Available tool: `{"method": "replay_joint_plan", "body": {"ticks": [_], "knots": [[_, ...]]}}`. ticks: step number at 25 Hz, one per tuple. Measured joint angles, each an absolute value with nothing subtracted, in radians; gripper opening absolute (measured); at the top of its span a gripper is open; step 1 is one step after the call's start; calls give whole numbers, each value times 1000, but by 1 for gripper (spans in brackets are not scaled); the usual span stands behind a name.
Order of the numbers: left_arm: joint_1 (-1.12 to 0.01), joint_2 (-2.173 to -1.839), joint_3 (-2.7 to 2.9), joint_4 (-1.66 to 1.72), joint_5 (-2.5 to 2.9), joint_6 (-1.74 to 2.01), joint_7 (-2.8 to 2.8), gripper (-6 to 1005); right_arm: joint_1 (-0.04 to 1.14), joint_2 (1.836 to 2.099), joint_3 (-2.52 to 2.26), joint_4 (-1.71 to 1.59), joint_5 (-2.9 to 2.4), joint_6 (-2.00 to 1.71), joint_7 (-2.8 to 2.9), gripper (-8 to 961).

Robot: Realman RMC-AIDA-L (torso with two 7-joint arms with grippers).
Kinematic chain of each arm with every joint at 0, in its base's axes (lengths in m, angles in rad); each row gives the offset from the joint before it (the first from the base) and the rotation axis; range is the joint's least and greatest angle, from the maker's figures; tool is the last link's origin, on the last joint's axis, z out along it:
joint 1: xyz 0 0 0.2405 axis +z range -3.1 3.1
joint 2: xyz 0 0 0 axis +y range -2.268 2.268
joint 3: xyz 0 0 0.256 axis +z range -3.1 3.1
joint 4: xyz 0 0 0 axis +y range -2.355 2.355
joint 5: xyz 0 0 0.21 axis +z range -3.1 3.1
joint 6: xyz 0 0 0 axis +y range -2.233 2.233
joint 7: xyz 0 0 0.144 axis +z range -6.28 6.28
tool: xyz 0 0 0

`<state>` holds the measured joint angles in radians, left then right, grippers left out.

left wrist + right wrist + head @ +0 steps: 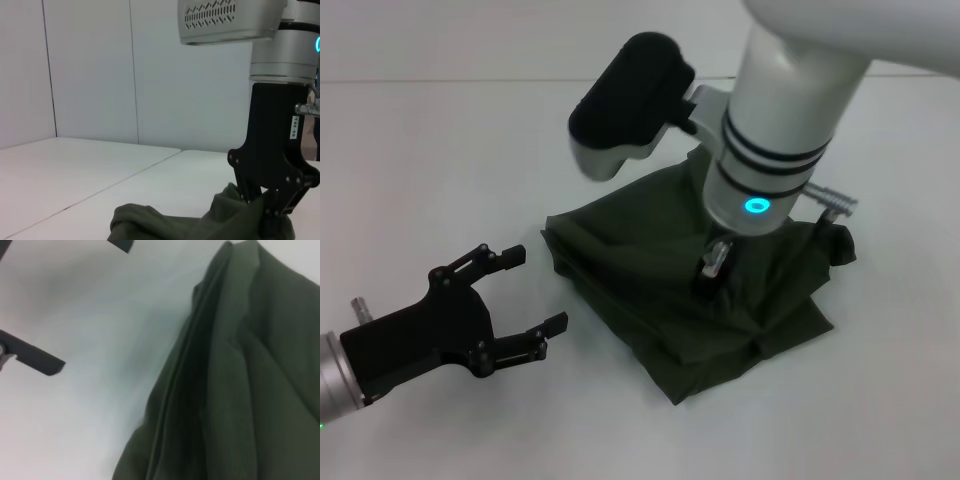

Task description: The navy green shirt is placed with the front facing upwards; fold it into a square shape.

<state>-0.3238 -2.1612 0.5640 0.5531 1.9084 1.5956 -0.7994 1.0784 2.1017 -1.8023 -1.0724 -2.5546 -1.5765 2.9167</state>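
Observation:
My right gripper needs to let go of the shirt's gripped cloth on the table (754, 126) between the shirt's far edge and the seam line.
The navy green shirt (640, 280) lies in the middle of the white table as a rumpled, roughly square bundle of folded layers, with no lettering showing. My right gripper (712, 278) points straight down into its centre, and its fingers are drawn together in the cloth. In the left wrist view the fabric (165, 222) bunches up around that right gripper (265, 220). The right wrist view shows the shirt's stacked folded edges (240, 390). My left gripper (535, 290) hovers open and holding nothing, left of the shirt's near-left edge.
The white table (440, 150) stretches around the shirt on all sides, with a seam line running across its far part. A white wall (100, 70) stands behind it. My right arm's forearm overhangs the far half of the shirt.

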Motion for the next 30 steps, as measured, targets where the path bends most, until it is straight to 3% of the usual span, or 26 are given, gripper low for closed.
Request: {"method": "replay_joint_plan", "body": {"ticks": [6, 10, 30], "knots": [[-337, -2162, 564, 542, 1908, 1589, -810, 920, 948, 2091, -1551, -1248, -2703, -1641, 2723, 100], [-349, -2162, 565, 538, 1908, 1589, -825, 920, 923, 2087, -1434, -1270, -2734, -1644, 2599, 100], [-371, -2162, 562, 485, 1909, 1530, -871, 920, 901, 2095, -1434, -1130, -2704, -1327, 2085, 100]]}}
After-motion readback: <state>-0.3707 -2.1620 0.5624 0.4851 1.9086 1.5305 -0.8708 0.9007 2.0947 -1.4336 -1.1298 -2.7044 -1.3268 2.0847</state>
